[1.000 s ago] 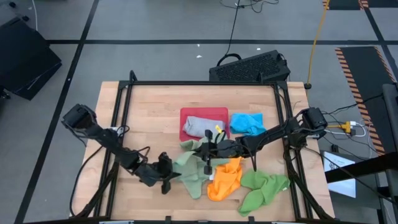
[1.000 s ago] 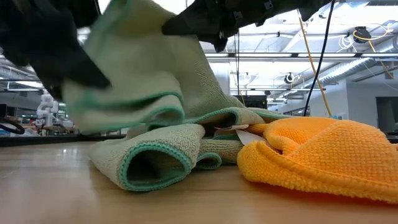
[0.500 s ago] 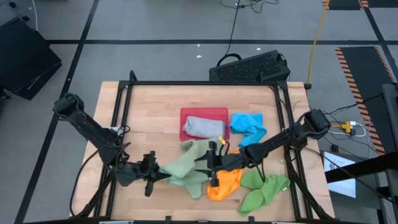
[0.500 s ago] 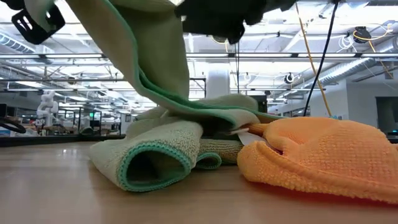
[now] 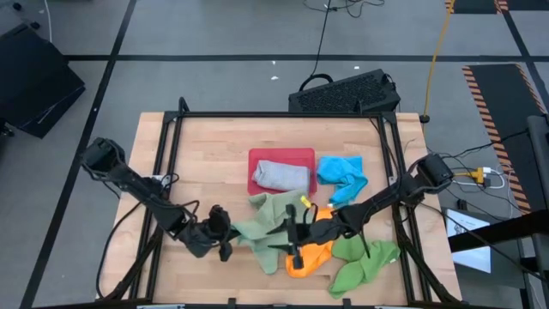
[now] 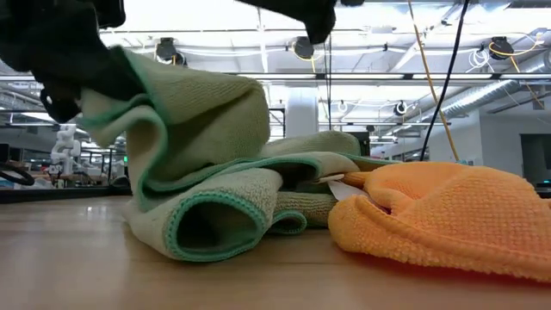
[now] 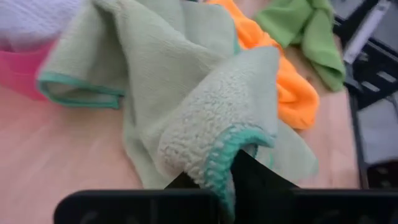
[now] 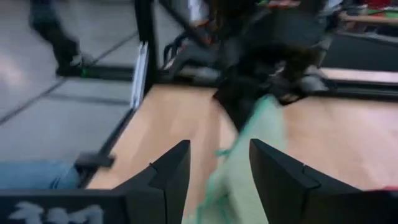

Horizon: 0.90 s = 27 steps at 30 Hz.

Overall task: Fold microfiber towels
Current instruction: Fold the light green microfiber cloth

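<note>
I will take the raised cloth (image 6: 181, 84) with my right gripper close beside the curled fold that my left gripper pinches at the sage green towel's teal hem, before I spread the towel.
A sage green towel (image 5: 262, 230) with a teal hem lies crumpled near the table's middle front, partly over an orange towel (image 5: 310, 253). My left gripper (image 5: 225, 238) is shut on its left end, which it holds raised (image 6: 172, 120). My right gripper (image 5: 294, 238) hovers open just above the towel's right part and touches nothing; in its wrist view the sage green towel (image 8: 252, 149) shows beyond the gap. A bright green towel (image 5: 364, 262) lies at the front right. A bright blue towel (image 5: 343, 170) lies beside the red tray (image 5: 257, 157), which holds a grey-blue towel (image 5: 279, 176). My left gripper pinches a fold of the sage green towel at its teal hem (image 7: 225, 155) between its two fingers, coming from the table's left and slanting down. The held end is lifted and curls over the fingers. The rest lies slack on the table and on a lower sage green fold (image 6: 215, 228).
A black frame (image 5: 171, 172) borders the wooden table on its left, far and right sides. A large black case (image 5: 343, 93) lies beyond the far edge. Bare wood shows at the far left (image 5: 206, 163) and along the front left (image 5: 189, 275).
My right gripper has gone toward the table's near edge, and the sage green towel no longer hangs from it. The towel's raised middle has fallen into a slack heap. My left gripper pulled the towel's end toward the table's left edge, then came back, still shut on it.
</note>
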### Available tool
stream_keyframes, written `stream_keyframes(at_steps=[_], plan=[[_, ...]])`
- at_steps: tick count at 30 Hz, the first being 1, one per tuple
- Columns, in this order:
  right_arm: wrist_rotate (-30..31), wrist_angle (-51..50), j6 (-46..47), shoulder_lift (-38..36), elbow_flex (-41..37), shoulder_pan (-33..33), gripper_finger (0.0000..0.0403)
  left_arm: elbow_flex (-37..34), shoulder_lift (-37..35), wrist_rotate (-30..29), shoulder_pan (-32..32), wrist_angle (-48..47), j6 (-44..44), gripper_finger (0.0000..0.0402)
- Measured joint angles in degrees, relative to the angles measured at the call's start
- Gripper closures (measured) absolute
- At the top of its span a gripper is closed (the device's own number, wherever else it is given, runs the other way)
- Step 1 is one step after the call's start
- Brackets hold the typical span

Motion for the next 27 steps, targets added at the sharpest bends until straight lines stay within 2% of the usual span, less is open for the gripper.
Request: stream_keyframes(at_steps=[6, 7, 11, 14, 18, 21, 24, 27], plan=[[0.8, 6.1, -2.8, 7.0, 1.1, -0.2, 0.0257, 0.0, 0.0, -1.5, 3.1, 4.5, 3.7, 0.0397], [3.4, 6.4, -3.6, 8.3, 1.9, -0.2, 0.0257, 0.0, 0.0, -1.5, 3.5, 5.3, 4.6, 0.0396], [22.3, 5.7, -10.1, 12.1, 4.4, 0.5, 0.0246, 0.0, -0.1, -0.4, 4.4, 6.1, 5.8, 0.0391], [27.1, 5.2, -14.9, 12.3, 4.4, 0.7, 0.0221, 0.0, -0.1, -0.4, 4.4, 5.7, 5.7, 0.0396], [26.8, 3.9, -16.1, 12.0, 4.3, -0.1, 0.0180, 0.0, -0.1, -0.2, 4.4, 5.8, 5.8, 0.0394], [21.8, 2.5, -15.5, 12.0, 4.3, -2.1, 0.0171, 0.0, -0.1, -0.1, 4.4, 6.3, 6.4, 0.0389], [15.7, 2.6, -14.7, 12.0, 4.2, -3.9, 0.0206, 0.0, -0.1, 0.4, 3.8, 5.9, 6.4, 0.0393], [10.7, 0.9, -14.6, 10.7, 4.2, -5.0, 0.0279, 0.0, -0.1, 2.4, 2.7, 5.0, 6.4, 0.0397]])
